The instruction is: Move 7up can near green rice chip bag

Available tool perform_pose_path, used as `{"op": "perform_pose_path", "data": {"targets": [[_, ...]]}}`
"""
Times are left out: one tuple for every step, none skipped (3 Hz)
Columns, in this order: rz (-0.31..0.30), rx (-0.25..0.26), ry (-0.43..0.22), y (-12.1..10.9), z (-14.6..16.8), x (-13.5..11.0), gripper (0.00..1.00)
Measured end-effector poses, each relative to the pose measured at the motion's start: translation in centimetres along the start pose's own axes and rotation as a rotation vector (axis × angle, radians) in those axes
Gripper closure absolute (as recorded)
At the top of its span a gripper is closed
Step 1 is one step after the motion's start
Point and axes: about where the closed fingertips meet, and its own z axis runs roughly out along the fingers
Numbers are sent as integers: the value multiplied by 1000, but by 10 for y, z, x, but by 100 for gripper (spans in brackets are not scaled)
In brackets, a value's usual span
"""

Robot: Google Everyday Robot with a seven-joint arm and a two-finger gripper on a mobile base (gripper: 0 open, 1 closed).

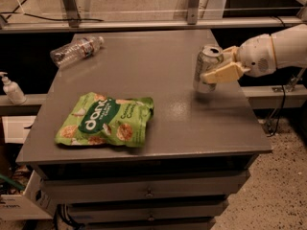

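I will use my gripper to set the 7up can down against the green rice chip bag (pixel 165 131), close to the front edge of the table.
The 7up can (pixel 205 63), silver and green with a pull-tab top, is upright at the right side of the grey table (pixel 163 123), held just above or at its surface. My gripper (pixel 217 65) comes in from the right and is shut on the can, one cream finger across its front and one behind. The green rice chip bag (pixel 104 120) lies flat at the front left of the table, well to the left of the can and nearer the front edge.
A clear plastic water bottle (pixel 76 50) lies on its side at the table's back left corner. A white pump bottle (pixel 11 89) stands on a ledge left of the table. A metal rail (pixel 144 25) runs behind the table. Drawers sit under the tabletop.
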Motion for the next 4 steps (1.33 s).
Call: {"op": "perform_pose_path", "data": {"targets": [[-89,-139,27,65,23,1,100],[-171,-265,35,116,47,-8,100],[-227,-355,31,150,64,-20,100],[-259,-397,41,165,75,-22,100]]}}
